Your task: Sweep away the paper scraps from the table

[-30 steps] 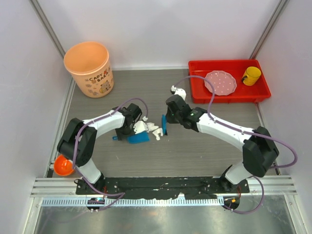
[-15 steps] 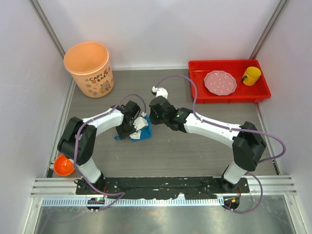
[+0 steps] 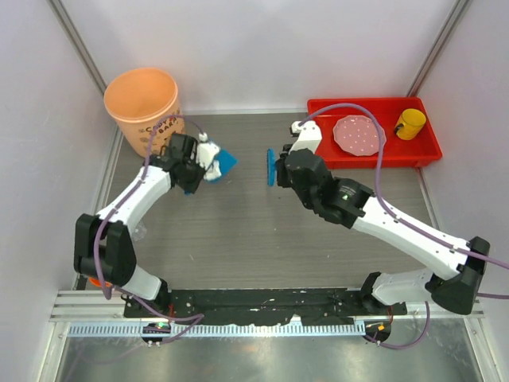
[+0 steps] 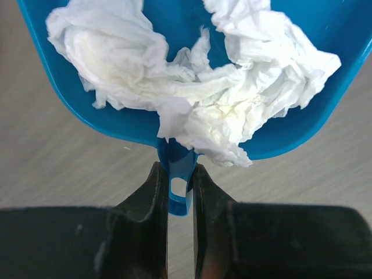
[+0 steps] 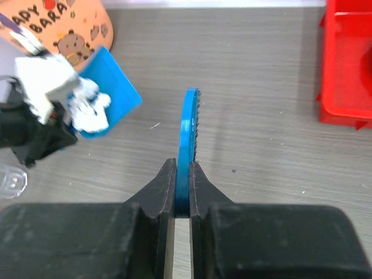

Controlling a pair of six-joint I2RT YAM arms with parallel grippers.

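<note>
The blue dustpan, now held above the table, will leave my left gripper on the bare middle of the table (image 3: pixel 231 206), nearer the front than the orange bucket.
My left gripper (image 4: pixel 175 174) is shut on the handle of the blue dustpan (image 4: pixel 174 133), which holds the white paper scraps (image 4: pixel 192 81). In the top view the left gripper (image 3: pixel 197 169) holds the dustpan (image 3: pixel 223 163) with the scraps (image 3: pixel 209 165) above the table (image 3: pixel 238 231), beside the orange bucket (image 3: pixel 143 111). My right gripper (image 5: pixel 183 168) is shut on a thin blue brush (image 5: pixel 189 136), held upright above the table (image 5: pixel 261 145). In the top view the right gripper (image 3: pixel 280 169) holds the brush (image 3: pixel 271 167) at mid-table.
A red tray (image 3: pixel 374 155) at the back right holds a pink plate (image 3: pixel 359 135) and a yellow cup (image 3: pixel 410 122). An orange bowl (image 3: pixel 102 274) sits on the table's front left corner. The bucket (image 5: pixel 64 29) and tray (image 5: pixel 349 64) show in the right wrist view.
My left arm has lifted the dustpan with the scraps and carried it back-left toward the bucket. My right arm has lifted the brush and moved it back-right, away from the dustpan.
</note>
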